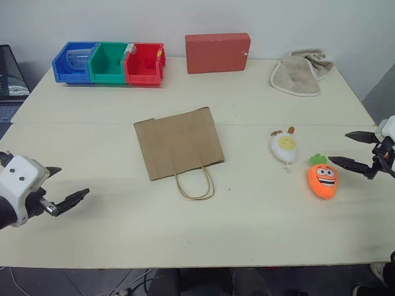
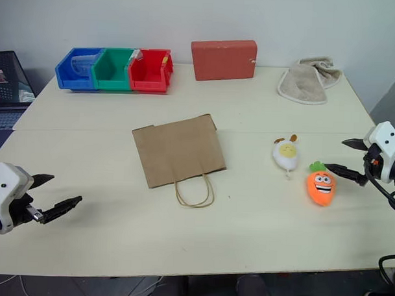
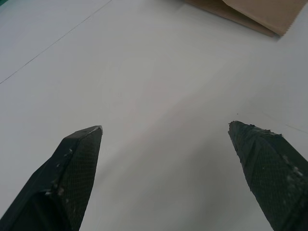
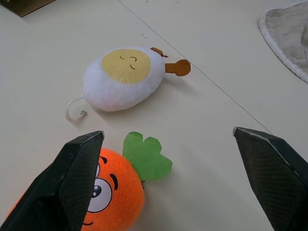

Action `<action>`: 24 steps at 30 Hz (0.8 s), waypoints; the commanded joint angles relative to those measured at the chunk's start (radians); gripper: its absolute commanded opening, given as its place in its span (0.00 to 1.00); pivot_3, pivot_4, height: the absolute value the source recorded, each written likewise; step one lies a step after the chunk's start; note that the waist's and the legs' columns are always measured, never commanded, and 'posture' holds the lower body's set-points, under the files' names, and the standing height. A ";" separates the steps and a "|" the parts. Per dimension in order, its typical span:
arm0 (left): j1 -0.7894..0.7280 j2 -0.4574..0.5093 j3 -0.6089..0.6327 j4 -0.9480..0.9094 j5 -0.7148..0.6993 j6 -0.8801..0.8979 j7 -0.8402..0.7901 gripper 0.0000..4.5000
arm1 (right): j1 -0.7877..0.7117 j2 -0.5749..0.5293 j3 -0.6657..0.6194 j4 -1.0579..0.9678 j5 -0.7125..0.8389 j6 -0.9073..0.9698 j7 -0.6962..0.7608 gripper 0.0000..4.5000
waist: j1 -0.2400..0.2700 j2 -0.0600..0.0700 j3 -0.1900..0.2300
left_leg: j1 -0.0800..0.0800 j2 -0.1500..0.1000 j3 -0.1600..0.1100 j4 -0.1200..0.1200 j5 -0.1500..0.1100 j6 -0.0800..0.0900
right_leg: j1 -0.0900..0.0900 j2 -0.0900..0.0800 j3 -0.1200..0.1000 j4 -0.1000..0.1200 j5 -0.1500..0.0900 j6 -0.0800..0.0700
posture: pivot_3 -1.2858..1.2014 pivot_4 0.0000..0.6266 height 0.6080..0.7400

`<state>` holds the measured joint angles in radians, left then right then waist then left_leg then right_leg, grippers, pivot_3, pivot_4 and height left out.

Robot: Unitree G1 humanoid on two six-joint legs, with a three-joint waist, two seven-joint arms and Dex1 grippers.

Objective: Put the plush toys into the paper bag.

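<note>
Next, the robot's left gripper will move to the paper bag and close on the bag's cord handle, at the bend [image 1: 183,194] nearest that gripper.
The brown paper bag [image 1: 178,142] lies flat at the middle of the table, its cord handles toward the front edge. To its right rest the two plush toys: a white egg [image 1: 285,147] with a yellow centre and, nearer the front, an orange carrot [image 1: 322,179] with a green top. My right gripper [image 1: 339,147] hovers open just right of the carrot, pointing at both toys; in the right wrist view the egg [image 4: 122,79] and carrot [image 4: 113,192] sit ahead of its fingers. My left gripper [image 1: 73,181] is open over bare table at the front left, well away from the bag.
Blue [image 1: 74,61], green [image 1: 109,62] and red [image 1: 144,63] bins stand along the back left. A red box [image 1: 217,52] stands at the back middle and a beige towel [image 1: 301,73] lies at the back right. A laptop [image 1: 5,83] sits off the table's left.
</note>
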<state>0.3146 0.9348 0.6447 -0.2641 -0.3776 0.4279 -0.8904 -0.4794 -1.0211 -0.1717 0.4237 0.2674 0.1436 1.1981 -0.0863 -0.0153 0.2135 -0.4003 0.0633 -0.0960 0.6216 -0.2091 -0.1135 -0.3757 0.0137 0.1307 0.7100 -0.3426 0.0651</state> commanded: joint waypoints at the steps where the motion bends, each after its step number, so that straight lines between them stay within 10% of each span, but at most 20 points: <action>1: -0.012 -0.002 0.053 -0.015 -0.013 0.003 0.002 1.00 | -0.002 -0.012 -0.025 -0.037 0.013 -0.001 0.002 1.00 | 0.000 0.000 0.000 | 0.000 0.000 0.000 0.000 0.000 0.000 | 0.000 0.000 0.000 0.000 0.000 0.000 | 0.52 0.24 1.00; 24: -0.003 -0.014 0.062 0.006 0.029 -0.049 -0.002 1.00 | -0.020 0.014 -0.006 -0.022 -0.011 -0.024 0.003 1.00 | 0.000 0.000 0.000 | 0.000 0.000 0.000 0.000 0.000 0.000 | 0.000 0.000 0.000 0.000 0.000 0.000 | 0.52 0.24 1.00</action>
<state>0.3133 0.9212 0.6679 -0.2590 -0.3499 0.4021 -0.8870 -0.4844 -1.0016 -0.1698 0.4179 0.2552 0.1389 1.1981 -0.0862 -0.0153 0.2135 -0.4002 0.0633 -0.0958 0.6215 -0.2091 -0.1135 -0.3757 0.0137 0.1309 0.7100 -0.3424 0.0650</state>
